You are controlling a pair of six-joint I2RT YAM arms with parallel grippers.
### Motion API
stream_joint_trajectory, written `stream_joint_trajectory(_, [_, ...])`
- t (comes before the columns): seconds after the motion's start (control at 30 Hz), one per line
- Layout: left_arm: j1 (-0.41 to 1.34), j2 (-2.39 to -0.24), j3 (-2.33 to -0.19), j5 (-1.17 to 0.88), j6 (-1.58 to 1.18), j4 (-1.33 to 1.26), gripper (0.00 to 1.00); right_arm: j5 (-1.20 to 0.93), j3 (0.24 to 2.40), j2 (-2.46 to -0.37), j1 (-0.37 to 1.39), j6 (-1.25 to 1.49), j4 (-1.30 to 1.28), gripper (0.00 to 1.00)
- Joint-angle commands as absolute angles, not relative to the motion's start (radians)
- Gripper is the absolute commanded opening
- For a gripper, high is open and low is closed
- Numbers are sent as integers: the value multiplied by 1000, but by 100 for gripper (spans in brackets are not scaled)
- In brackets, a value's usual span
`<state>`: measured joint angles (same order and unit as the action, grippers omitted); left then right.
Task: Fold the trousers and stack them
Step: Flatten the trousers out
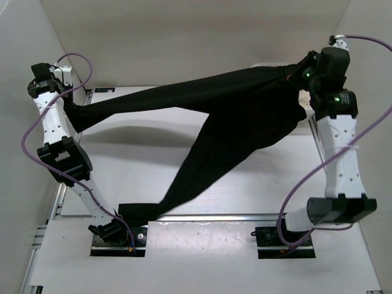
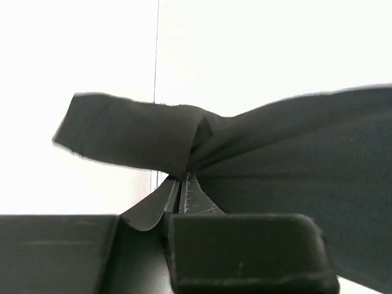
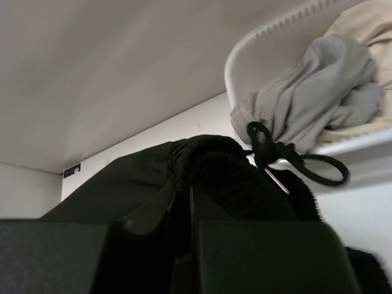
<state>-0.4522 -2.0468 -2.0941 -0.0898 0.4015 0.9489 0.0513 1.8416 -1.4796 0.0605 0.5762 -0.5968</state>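
I need to use my right gripper to set the waistband of the trousers down on the table [image 1: 301,185] behind the metal rail, by the right arm's base. The waistband now hangs above the table.
The black trousers [image 1: 233,116] hang stretched above the table between both arms. My left gripper [image 1: 68,105] at the far left is shut on the cuff of one leg [image 2: 135,138]; its fingertips [image 2: 195,196] pinch the fabric. At the far right my right gripper [image 1: 303,72] is shut on the ribbed waistband [image 3: 208,162], the black drawstring [image 3: 288,156] dangling beside it. The other leg [image 1: 184,184] droops down to the table's near edge, its cuff [image 1: 138,211] lying by the left arm's base.
A white basket [image 3: 257,43] holding grey and beige clothes [image 3: 318,92] stands at the back right, just behind the waistband. White walls enclose the table on the left, back and right. A metal rail [image 1: 214,217] runs along the near edge.
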Motion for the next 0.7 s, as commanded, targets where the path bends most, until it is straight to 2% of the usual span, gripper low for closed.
stream_joint_trajectory(0.0, [-446,-1968,-2066,-84,428,1017,14,98,1778,-1390,25,529,-713,0])
stream_joint_trajectory(0.2, [-446,-1919,-1852,-40,462,1017,14,107,1456,-1256,3,538,-738,0])
stream_joint_trajectory(0.3, [-446,-1933,-1842,-31,471,1017,14,72,1373,-1256,3,538,-738,0])
stream_joint_trajectory(0.43, [-446,-1951,-1896,-20,471,1026,14,61,1374,-1275,3,538,-756,0])
stream_joint_trajectory(0.67, [-446,-1930,-1904,26,489,1026,14,239,1381,-1198,3,528,-813,0])
